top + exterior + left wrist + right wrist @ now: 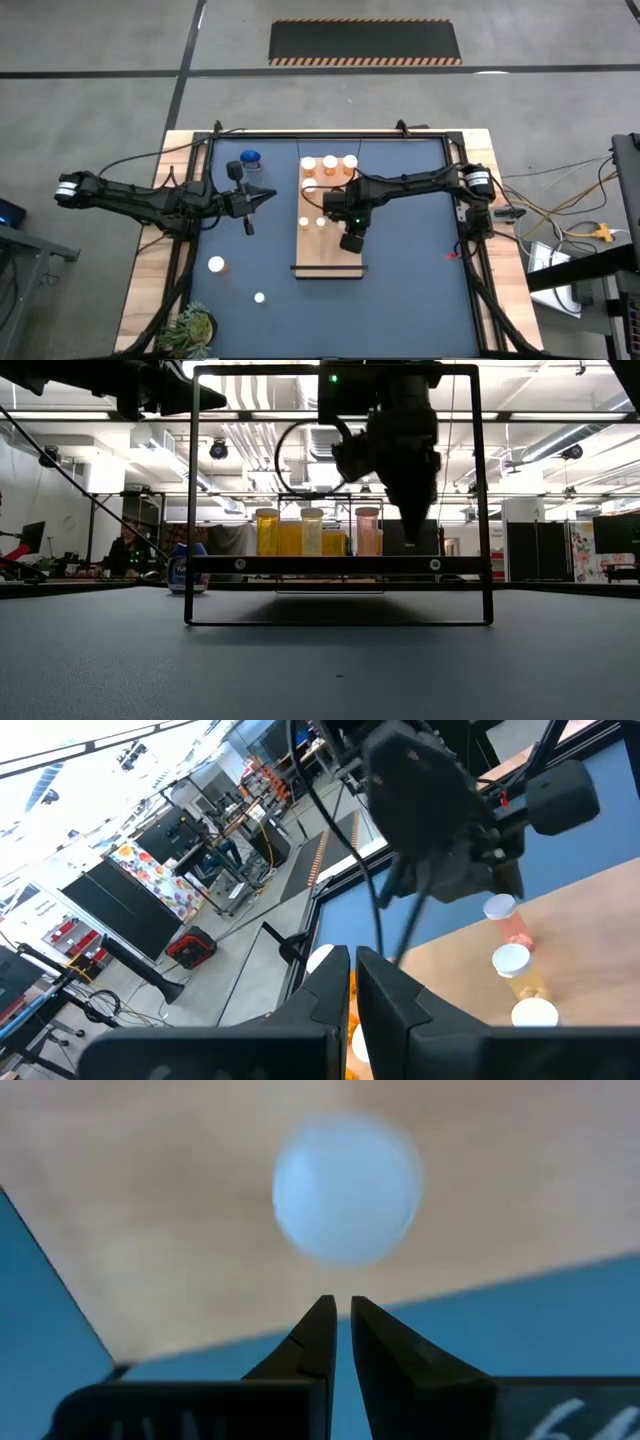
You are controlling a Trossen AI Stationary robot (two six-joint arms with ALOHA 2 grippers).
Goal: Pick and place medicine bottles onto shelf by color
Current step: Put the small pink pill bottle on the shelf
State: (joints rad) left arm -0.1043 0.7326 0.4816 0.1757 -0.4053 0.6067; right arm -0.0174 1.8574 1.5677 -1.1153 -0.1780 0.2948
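The upright pink bottle's cap faces my right gripper, which should tip it, then take its base point(369, 550), leaving the cap for my left gripper.
The wooden shelf point(335, 255) lies mid-table and shows edge-on in the low view point(310, 564). Three orange medicine bottles point(329, 163) point(312, 531) stand at its far end, and three small ones point(312, 222) stand at its middle. A blue bottle point(250, 158) point(188, 570) stands on the table to the shelf's far left. Near left, an orange bottle point(216, 265) and a small white-capped one point(259, 297) stand on the table. My right gripper point(352, 242) point(341, 1308) hangs shut over the shelf, pointing down, close to a white cap point(345, 1188). My left gripper point(268, 197) point(353, 965) waits shut, left of the shelf.
A green plant point(190, 330) sits at the near left corner. A black frame point(488, 490) stands at the shelf's near end. Bare blue table lies to the right of the shelf point(420, 260) and along the near edge.
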